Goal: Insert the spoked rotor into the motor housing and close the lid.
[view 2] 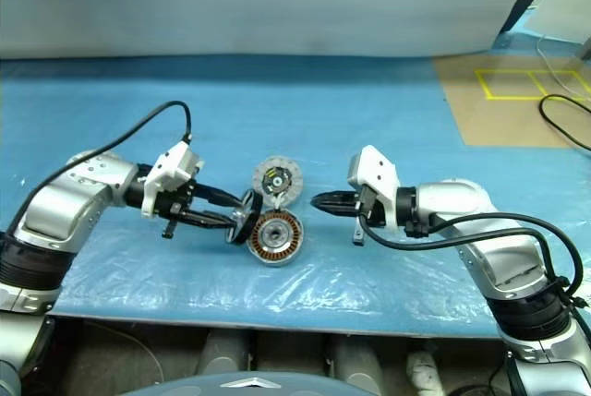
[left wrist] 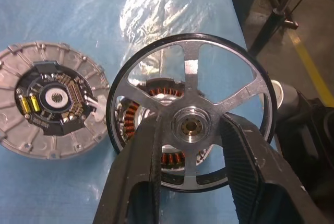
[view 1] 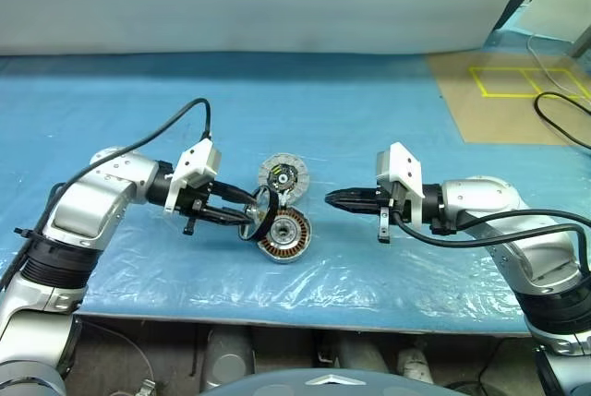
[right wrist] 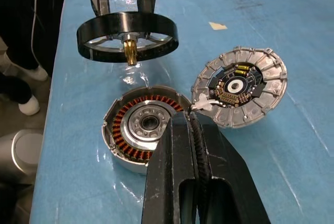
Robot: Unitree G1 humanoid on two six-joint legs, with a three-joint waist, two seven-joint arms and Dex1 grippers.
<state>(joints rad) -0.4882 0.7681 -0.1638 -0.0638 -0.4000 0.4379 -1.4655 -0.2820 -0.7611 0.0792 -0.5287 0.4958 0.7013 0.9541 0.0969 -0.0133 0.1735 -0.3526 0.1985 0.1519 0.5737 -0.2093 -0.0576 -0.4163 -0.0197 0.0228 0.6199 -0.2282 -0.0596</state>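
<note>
I will use my left gripper to set the spoked rotor free, centred on the copper windings of the open motor housing [view 1: 284, 234] [left wrist: 167, 124].
My left gripper [view 1: 247, 214] is shut on the spoked rotor [view 1: 261, 211], its fingers [left wrist: 143, 156] pinching either side of the hub. The black-rimmed rotor [right wrist: 125, 33] hangs in the air, a brass shaft sticking out of its underside. It sits just above and to the left of the motor housing [view 1: 284, 234] without touching it. The housing [right wrist: 141, 130] lies open on the table, copper windings showing. Its lid [view 1: 283, 175] lies flipped open behind it, ribbed inner face up. My right gripper [view 1: 331, 198] is shut and empty, just right of the lid's white wire connector.
A blue sheet [view 1: 369, 110] covers the table, with crinkled clear film [view 1: 305, 271] under the housing. A brown board with yellow tape [view 1: 503, 91] and a black cable [view 1: 563, 114] lie at the far right. The table's front edge [view 1: 295, 318] runs close below the housing.
</note>
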